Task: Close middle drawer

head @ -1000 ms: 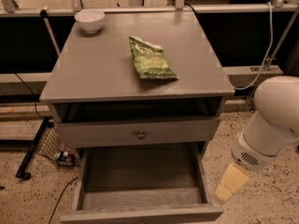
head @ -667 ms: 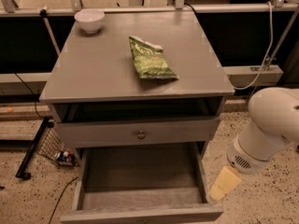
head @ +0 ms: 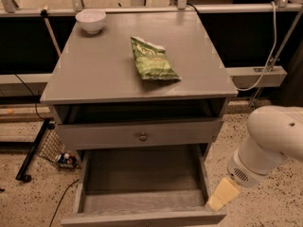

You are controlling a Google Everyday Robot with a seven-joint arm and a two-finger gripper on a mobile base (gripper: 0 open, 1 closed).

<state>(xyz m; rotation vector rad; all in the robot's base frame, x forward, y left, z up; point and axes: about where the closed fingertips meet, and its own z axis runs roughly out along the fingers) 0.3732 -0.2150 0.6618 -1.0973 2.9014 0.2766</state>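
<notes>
The robot's gripper will next move down to the middle drawer's front corner (head: 212, 219) nearest the white arm and close there.
The middle drawer (head: 142, 176) is pulled far out of the grey cabinet (head: 94, 74). Its deep plain grey box is empty, and its low front (head: 142, 218) runs along the bottom edge of the view. Above it, the taller-fronted drawer (head: 104, 135) with a round metal knob (head: 142, 136) stands slightly out. The lowest drawer is out of view. My gripper (head: 221, 195), cream-tipped on a white arm (head: 272, 138), hangs just right of the middle drawer's front right corner, close to it. I cannot tell if they touch.
A white bowl (head: 91, 20) and a green snack bag (head: 152, 60) lie on the cabinet top. A black wire rack (head: 52, 148) and cables lie on the speckled floor at the left. A railing (head: 142, 8) runs behind the cabinet.
My arm and gripper have moved left and a little down, closer to the middle drawer's front right corner. The drawers have not moved.
</notes>
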